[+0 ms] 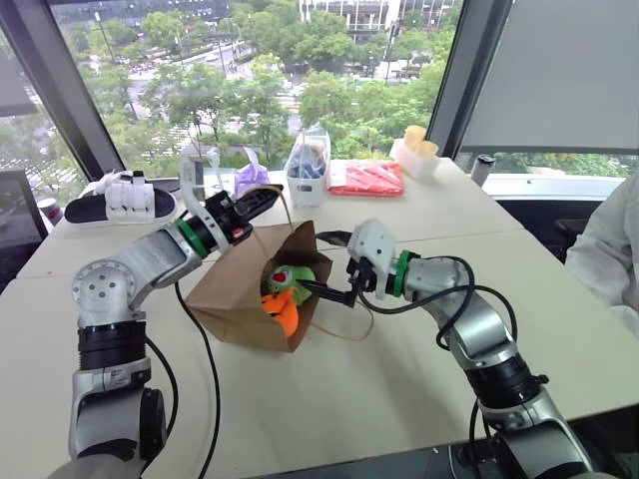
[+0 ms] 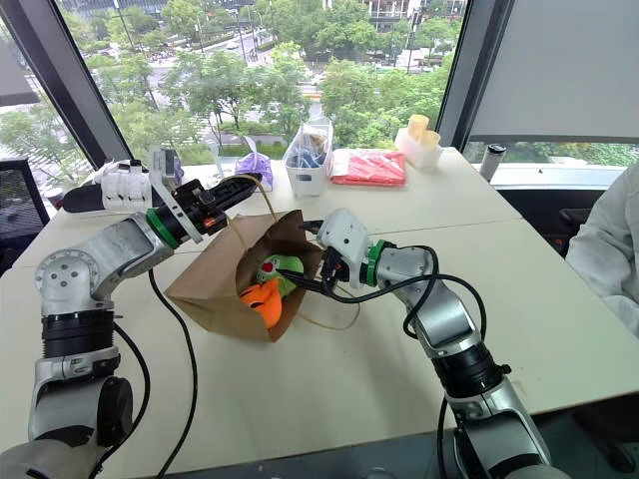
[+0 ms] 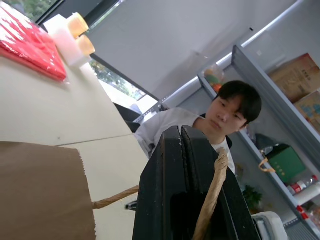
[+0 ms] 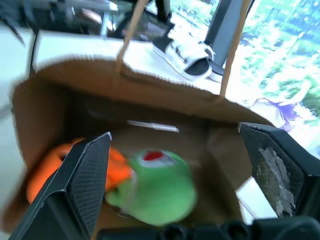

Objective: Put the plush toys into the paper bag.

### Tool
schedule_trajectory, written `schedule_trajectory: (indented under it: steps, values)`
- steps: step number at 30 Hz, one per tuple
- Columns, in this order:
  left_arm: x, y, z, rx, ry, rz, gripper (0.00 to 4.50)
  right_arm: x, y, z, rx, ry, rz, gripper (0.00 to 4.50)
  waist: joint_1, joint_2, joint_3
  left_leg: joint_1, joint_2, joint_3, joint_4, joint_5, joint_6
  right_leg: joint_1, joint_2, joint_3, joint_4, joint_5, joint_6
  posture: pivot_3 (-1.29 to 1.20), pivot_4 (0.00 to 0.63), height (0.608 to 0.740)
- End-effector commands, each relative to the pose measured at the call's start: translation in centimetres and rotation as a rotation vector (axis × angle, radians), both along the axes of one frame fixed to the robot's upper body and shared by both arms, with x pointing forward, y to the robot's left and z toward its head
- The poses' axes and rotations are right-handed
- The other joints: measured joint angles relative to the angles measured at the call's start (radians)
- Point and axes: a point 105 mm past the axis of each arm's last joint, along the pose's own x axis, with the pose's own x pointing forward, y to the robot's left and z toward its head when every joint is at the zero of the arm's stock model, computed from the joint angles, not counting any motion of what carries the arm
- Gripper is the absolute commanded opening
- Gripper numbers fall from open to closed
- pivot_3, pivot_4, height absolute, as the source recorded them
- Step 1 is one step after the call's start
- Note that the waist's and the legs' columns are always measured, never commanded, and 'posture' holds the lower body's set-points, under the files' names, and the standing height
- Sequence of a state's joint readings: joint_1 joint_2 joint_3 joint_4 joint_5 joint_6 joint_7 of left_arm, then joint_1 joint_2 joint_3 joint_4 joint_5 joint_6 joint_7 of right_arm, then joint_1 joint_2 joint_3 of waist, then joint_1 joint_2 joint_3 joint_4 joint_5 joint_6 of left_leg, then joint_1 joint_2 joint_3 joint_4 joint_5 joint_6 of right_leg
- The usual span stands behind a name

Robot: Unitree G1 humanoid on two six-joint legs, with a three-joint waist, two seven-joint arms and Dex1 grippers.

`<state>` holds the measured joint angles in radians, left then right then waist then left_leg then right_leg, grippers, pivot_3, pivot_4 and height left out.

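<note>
I can see both plush toys near the opening of the tipped paper bag, so I need to back my right gripper out and lift the bag upright by its lower handle (image 1: 349,339).
The brown paper bag (image 1: 235,294) lies on its side on the table, its mouth facing my right arm. Both plush toys rest just inside the mouth: the green one (image 1: 290,276) above, the orange one (image 1: 285,309) below it. My left gripper (image 1: 265,200) is shut on the bag's upper paper handle (image 3: 212,195) and holds it lifted. Level with the bag's mouth, my right gripper (image 1: 324,264) is open, holding nothing. In the right wrist view the green toy (image 4: 160,187) and the orange toy (image 4: 45,175) lie between its spread fingers (image 4: 90,170).
The bag's other handle loop (image 1: 349,324) lies on the table. Along the window side stand a purple pouch (image 1: 252,178), a clear bin (image 1: 307,170), a red packet (image 1: 366,178), yellow cups (image 1: 417,150) and a black-and-white object (image 1: 120,200). A person (image 1: 609,249) sits at the right edge.
</note>
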<state>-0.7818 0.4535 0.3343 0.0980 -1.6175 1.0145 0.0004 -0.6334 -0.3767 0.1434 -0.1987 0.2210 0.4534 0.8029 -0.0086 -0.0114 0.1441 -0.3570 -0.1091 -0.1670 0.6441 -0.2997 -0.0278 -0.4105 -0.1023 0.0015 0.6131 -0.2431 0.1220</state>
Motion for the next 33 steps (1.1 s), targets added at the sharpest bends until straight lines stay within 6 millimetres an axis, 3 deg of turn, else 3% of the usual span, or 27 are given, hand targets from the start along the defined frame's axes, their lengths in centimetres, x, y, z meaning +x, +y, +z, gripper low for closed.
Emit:
schedule_trajectory:
  steps: [1,4,7,13,17,25,28,33]
  values:
    - [-0.4,1.2,1.9,-0.021,-0.069,0.034,0.00,-0.2,-4.1,0.8,0.091,0.097,-0.117,4.41,0.009,0.000,0.000,0.000,0.000,-0.001,0.000,0.000,0.000,0.000,0.000,0.000,0.000,0.000,0.000,0.00,0.150,0.740]
    - [-0.6,1.5,1.8,-0.024,-0.070,0.038,0.00,-1.3,-8.2,-2.8,0.105,0.302,-0.255,4.41,0.029,-0.002,-0.001,0.000,-0.001,-0.002,0.000,-0.001,0.002,0.002,0.000,0.000,-0.001,0.000,0.000,0.00,0.150,0.740]
    - [-0.7,1.5,1.5,-0.024,-0.065,0.037,0.00,-2.1,-9.8,-5.0,0.198,0.475,-0.340,4.41,0.024,-0.001,-0.001,-0.001,-0.001,-0.002,0.000,-0.001,0.002,0.001,0.000,0.001,-0.002,0.000,0.000,0.00,0.150,0.740]
    - [-0.7,1.4,1.2,-0.025,-0.062,0.034,0.00,-3.7,-8.5,-5.5,0.517,0.734,-0.263,4.41,0.012,-0.001,0.000,0.003,0.002,0.001,-0.002,-0.001,0.001,-0.001,0.005,0.014,-0.001,0.000,-0.001,0.00,0.150,0.740]
    - [-0.7,1.0,1.1,-0.025,-0.059,0.024,0.00,-4.3,-7.1,-5.8,0.631,0.846,-0.197,4.41,0.019,-0.001,-0.001,0.003,0.001,0.001,-0.002,0.000,0.000,-0.002,0.006,0.015,0.000,0.001,-0.001,0.00,0.150,0.740]
    - [-0.7,0.8,1.1,-0.023,-0.058,0.015,0.00,-4.0,-5.3,-8.4,0.659,0.983,-0.218,4.41,0.019,-0.001,-0.001,0.001,-0.001,0.001,-0.002,-0.001,0.001,-0.004,0.005,0.015,0.000,0.001,-0.001,0.00,0.150,0.740]
    - [-0.7,0.7,1.0,-0.019,-0.057,0.014,0.00,-3.8,-4.9,-7.7,0.692,0.969,-0.196,3.57,0.018,-0.001,-0.001,0.001,0.000,0.001,-0.002,0.000,0.001,-0.004,0.005,0.015,0.000,0.001,-0.001,0.00,0.150,0.740]
    - [-0.8,0.9,1.0,-0.020,-0.056,0.021,0.00,-3.6,-6.6,-6.8,0.727,0.905,-0.224,1.10,0.018,-0.001,-0.001,0.001,0.000,0.001,-0.003,0.000,0.001,-0.004,0.006,0.015,0.000,0.001,-0.001,0.00,0.150,0.740]
